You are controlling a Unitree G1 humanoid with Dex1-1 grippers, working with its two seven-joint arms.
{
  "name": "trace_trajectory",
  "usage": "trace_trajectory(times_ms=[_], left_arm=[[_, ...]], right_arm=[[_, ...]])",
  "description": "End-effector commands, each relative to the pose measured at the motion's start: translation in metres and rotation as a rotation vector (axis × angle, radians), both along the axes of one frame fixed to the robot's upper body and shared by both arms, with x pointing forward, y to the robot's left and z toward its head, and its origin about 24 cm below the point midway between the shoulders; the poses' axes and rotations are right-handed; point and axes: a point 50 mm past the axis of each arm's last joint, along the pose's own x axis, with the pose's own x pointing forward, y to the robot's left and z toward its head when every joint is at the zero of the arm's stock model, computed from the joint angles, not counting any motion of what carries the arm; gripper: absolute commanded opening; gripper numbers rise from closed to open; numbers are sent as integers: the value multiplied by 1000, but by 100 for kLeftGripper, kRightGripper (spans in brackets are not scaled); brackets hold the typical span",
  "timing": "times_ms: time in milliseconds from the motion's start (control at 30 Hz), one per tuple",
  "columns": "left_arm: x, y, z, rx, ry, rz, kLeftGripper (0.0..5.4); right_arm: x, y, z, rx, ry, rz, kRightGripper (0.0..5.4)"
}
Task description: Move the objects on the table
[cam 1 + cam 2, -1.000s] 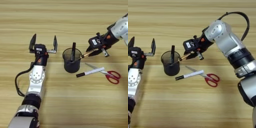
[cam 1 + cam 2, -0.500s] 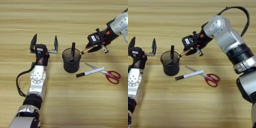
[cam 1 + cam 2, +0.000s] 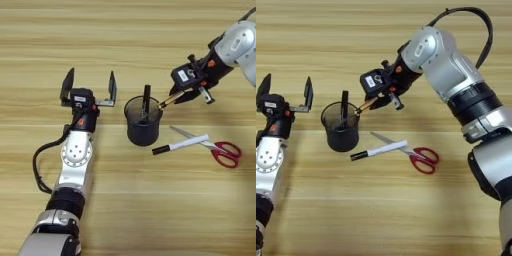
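Next, I let go of the amber-handled screwdriver with my right gripper in the black mesh pen cup (image 3: pixel 153 114), so it leans beside the upright black marker.
A black mesh pen cup (image 3: pixel 143 129) stands mid-table with a black marker (image 3: pixel 146 96) upright inside it. My right gripper (image 3: pixel 189 94) hovers just right of the cup, shut on a thin amber-handled screwdriver (image 3: pixel 169 100). The tool is tilted down to the left, and its shaft reaches over the rim into the cup. A white pen with a black cap (image 3: pixel 181 144) lies right of the cup, partly across red-handled scissors (image 3: pixel 223 150). Left of the cup, my left gripper (image 3: pixel 89 88) rests with both fingers spread open, holding nothing.
The wooden table (image 3: pixel 125 35) fills the view. My left forearm, with its black cable (image 3: pixel 40 160), stretches from the bottom edge up to the left gripper. My right arm (image 3: pixel 456 75) comes in from the right, above the scissors.
My right gripper has shifted slightly left and up with the screwdriver, bringing its tip over the cup. The left arm, pen and scissors have not moved.
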Motion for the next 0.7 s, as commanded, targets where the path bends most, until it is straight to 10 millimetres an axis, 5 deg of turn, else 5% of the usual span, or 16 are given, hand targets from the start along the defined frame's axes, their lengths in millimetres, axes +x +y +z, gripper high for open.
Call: trace_trajectory(times_ms=[33, 700], left_arm=[[0, -2, 1, 6, -5, -5, 540], [0, -5, 1, 6, -4, -10, 540]], right_arm=[[2, 9, 7, -30, -29, 35, 89], [3, 28, 9, -50, -42, 77, 89]])
